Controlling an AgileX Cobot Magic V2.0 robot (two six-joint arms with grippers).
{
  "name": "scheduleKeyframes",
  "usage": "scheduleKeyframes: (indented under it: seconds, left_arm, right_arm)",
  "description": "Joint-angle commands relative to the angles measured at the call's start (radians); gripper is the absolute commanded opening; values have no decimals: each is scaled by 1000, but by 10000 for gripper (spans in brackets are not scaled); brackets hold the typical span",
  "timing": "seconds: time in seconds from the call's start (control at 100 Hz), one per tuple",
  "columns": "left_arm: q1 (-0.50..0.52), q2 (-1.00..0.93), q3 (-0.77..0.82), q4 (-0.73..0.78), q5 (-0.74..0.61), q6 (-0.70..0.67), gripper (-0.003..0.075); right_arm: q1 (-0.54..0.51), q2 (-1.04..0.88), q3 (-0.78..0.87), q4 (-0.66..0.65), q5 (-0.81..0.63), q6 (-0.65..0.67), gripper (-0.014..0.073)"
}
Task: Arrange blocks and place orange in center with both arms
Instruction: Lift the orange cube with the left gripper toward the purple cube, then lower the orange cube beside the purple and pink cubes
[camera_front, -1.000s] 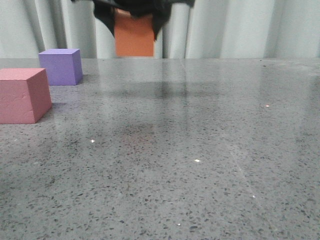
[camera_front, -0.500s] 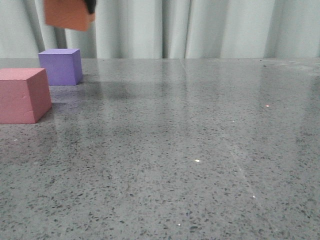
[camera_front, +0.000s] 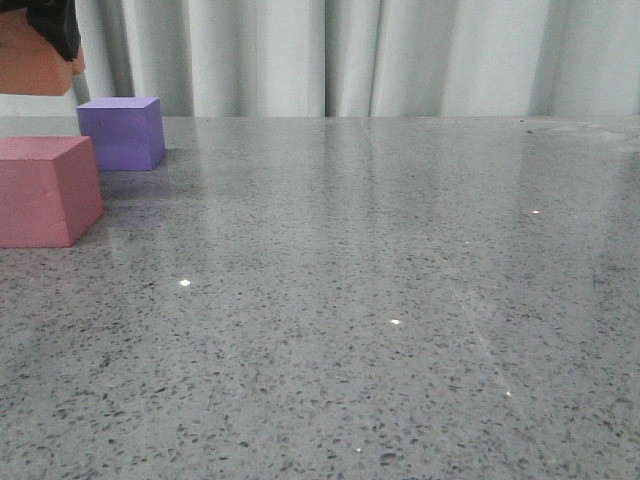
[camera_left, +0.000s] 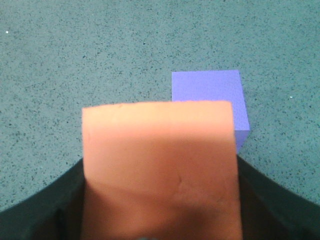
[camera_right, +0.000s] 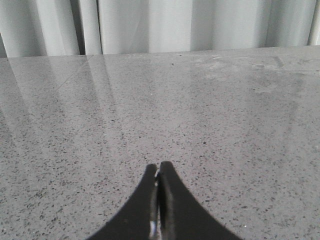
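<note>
Next, my left gripper lets go of the orange cube on the table (camera_front: 88, 152) (camera_left: 205, 167) between the pink-red cube and the purple cube.
My left gripper (camera_front: 50, 25) is shut on the orange cube (camera_front: 35, 65) and holds it in the air at the far left, above and in front of the purple cube (camera_front: 122, 132). In the left wrist view the orange cube (camera_left: 157, 170) fills the space between the dark fingers (camera_left: 40, 205), and the purple cube (camera_left: 212, 100) sits on the table just beyond it. The pink-red cube (camera_front: 45, 190) rests on the table at the left edge, in front of the purple one. My right gripper (camera_right: 158, 167) is shut and empty above bare table; it does not show in the front view.
A speckled grey stone table (camera_front: 380, 300) runs to a far edge with pale curtains (camera_front: 400, 55) behind it. The same table (camera_right: 200, 110) lies under the right gripper.
My left gripper has carried the orange cube from the upper middle of the front view leftward, to the left of the purple cube and higher than it. The purple and pink-red cubes have not moved.
</note>
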Motion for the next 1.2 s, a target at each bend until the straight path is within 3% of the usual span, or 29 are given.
scheduleKeyframes:
  seconds: [0.0, 1.19]
  left_arm:
    - [3, -42, -25, 19, -58, -1, 251]
    - [3, 172, -25, -21, -127, 1, 251]
  right_arm:
    - [-5, -20, -14, -2, -88, -10, -67]
    - [-5, -20, -14, -2, -88, -10, -67]
